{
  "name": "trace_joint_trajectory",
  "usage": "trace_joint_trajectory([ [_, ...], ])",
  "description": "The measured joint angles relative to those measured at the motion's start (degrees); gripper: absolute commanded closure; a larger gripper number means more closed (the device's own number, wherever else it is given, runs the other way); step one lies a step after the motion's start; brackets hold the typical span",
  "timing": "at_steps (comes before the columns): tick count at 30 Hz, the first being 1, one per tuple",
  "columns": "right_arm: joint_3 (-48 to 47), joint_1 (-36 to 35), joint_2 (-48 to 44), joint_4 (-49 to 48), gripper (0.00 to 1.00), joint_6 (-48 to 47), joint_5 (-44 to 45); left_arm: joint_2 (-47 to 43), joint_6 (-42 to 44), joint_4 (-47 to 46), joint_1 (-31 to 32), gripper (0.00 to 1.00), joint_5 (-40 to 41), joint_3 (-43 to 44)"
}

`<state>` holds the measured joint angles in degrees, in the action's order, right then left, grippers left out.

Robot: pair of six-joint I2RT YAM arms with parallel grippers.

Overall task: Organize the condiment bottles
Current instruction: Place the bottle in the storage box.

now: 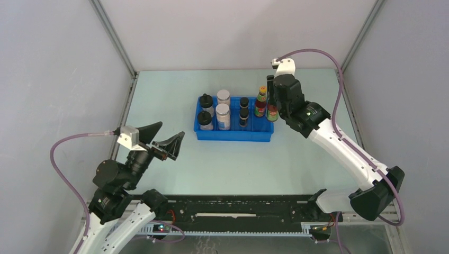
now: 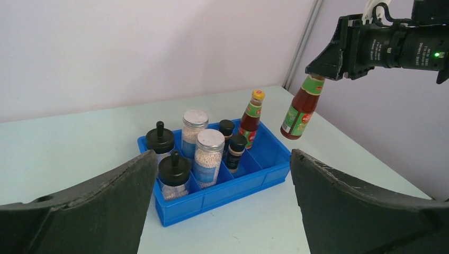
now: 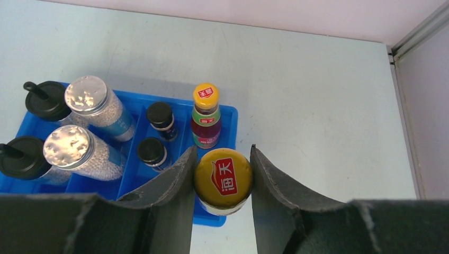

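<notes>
Next, my right gripper releases the slim bottle in the blue tray (image 1: 259, 127) (image 3: 201, 181), in front of the other slim bottle. The held bottle now hangs over the tray's end.
A slim red-green-labelled bottle (image 2: 300, 111) hangs in the air over the right end of the blue tray (image 1: 233, 138). My right gripper (image 3: 223, 149) is shut on its orange cap (image 3: 223, 176). A second slim bottle (image 3: 206, 116) stands in the tray's rightmost compartment. Two short dark bottles (image 3: 159, 115) fill the compartment beside it. Two clear white-lidded bottles (image 2: 209, 157) and two black knob-capped bottles (image 2: 174, 174) stand further left. My left gripper (image 1: 167, 138) is open, raised and left of the tray, holding nothing.
Grey walls enclose the pale table on the left, back and right. A metal corner post (image 3: 418, 29) rises at the back right. The right arm (image 1: 339, 143) stretches from the near right base to the tray.
</notes>
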<state>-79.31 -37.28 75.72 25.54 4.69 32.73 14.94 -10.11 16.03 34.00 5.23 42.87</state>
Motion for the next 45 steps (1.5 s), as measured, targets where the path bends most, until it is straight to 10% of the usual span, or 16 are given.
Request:
trace_joint_trajectory([
  [45, -0.35, -2.54, 6.08, -2.01, 1.00, 0.28, -1.36, -0.20, 0.11, 0.59, 0.00, 0.00, 0.63, -3.69],
])
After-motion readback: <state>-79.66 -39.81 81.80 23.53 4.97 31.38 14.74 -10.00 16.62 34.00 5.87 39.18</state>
